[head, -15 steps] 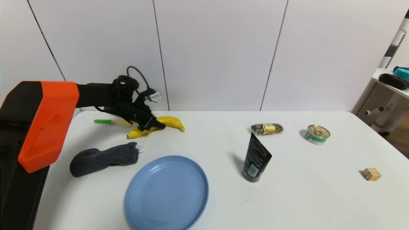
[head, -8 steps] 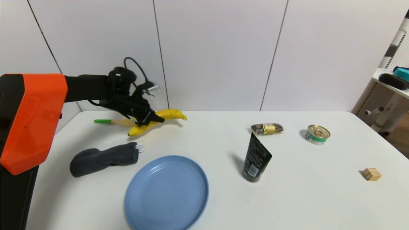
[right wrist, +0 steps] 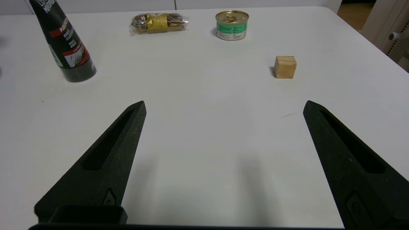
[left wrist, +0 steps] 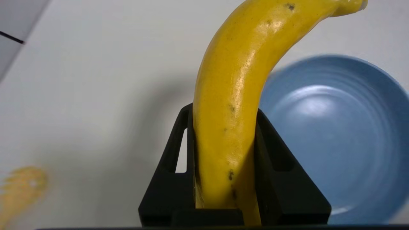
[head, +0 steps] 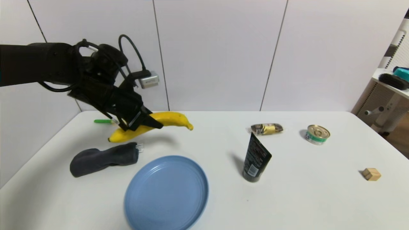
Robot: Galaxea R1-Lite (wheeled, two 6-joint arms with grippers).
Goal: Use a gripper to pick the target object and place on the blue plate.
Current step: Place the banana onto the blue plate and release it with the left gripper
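I should use my left gripper to lay the yellow banana, now in the air behind the blue plate, across the middle of the blue plate (head: 167,192) (left wrist: 332,140).
My left gripper (head: 150,123) is shut on the yellow banana (head: 174,119) and holds it in the air above the table's back left, behind the blue plate (head: 166,193). In the left wrist view the banana (left wrist: 236,83) runs up between the two black fingers (left wrist: 179,166), and the blue plate (left wrist: 335,134) lies beyond it on the table. My right gripper (right wrist: 223,108) hangs open over bare table at the right, with nothing between its fingers; the head view does not show it.
A dark grey sock (head: 102,158) lies left of the plate, and a green-handled fork (head: 103,121) behind the banana. A black tube (head: 255,158) stands right of the plate. Farther right are a snack packet (head: 266,128), a tin can (head: 317,134) and a wooden cube (head: 371,174).
The left gripper closed on the banana, lifted it off the table and carried it up and toward the front. The right arm has not moved.
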